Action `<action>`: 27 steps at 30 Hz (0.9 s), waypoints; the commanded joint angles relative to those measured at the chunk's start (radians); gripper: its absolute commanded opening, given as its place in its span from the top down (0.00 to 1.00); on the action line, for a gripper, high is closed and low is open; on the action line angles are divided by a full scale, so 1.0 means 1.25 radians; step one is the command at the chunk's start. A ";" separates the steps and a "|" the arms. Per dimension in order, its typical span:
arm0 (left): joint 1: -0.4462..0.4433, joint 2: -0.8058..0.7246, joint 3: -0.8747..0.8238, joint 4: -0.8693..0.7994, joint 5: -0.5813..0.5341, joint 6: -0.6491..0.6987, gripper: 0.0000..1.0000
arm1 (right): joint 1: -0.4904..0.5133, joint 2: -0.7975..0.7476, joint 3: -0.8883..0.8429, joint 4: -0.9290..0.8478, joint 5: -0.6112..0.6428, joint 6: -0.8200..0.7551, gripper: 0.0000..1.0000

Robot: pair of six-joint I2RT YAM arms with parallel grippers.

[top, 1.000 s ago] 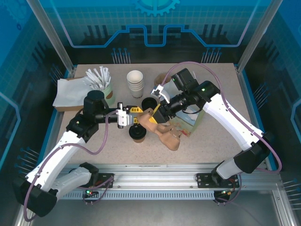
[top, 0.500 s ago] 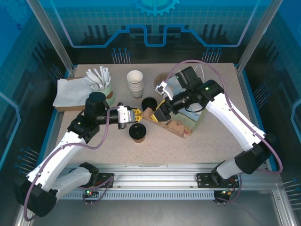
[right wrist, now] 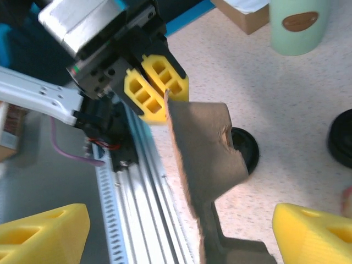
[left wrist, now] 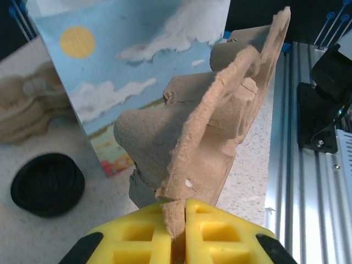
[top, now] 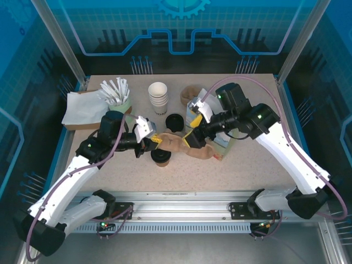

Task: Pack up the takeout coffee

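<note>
The cup carrier is up on edge in my left gripper, so it should be laid flat, hollows up, before my right gripper takes its narrow middle point(right wrist: 210, 223).
The takeout coffee point(top: 161, 158), a brownish cup with a black lid, stands on the table just in front of the two grippers; in the right wrist view its lid point(right wrist: 246, 149) peeks out behind the carrier. A brown pulp cup carrier point(top: 179, 144) is held up on edge between the arms. My left gripper point(top: 153, 140) is shut on its left rim, and its yellow fingers point(left wrist: 137, 234) pinch the ragged edge. My right gripper point(top: 193, 137) stands open, one finger point(right wrist: 44, 231) wide of the carrier point(right wrist: 206, 148) on each side.
A printed paper bag point(left wrist: 137, 60) stands behind the carrier. A loose black lid point(top: 175, 121), a stack of white cups point(top: 158, 97), a green cup of white sticks point(top: 117, 99), a second pulp carrier point(top: 190, 94) and a napkin box point(top: 82, 110) crowd the back. The metal rail point(top: 181, 209) runs along the near edge.
My right gripper has opened and let go of the carrier. My left gripper has shut on the carrier's left rim and tipped it up on edge.
</note>
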 commanded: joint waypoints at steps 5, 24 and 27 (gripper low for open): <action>-0.041 0.095 0.149 -0.212 -0.044 -0.209 0.86 | 0.128 -0.116 -0.058 0.045 0.335 -0.068 0.12; -0.240 0.432 0.314 -0.284 -0.134 -0.436 0.83 | -0.027 -0.204 -0.114 -0.009 0.296 0.029 0.15; -0.231 0.400 0.333 -0.247 -0.135 -0.447 0.78 | -0.011 -0.246 -0.181 0.019 0.271 0.042 0.18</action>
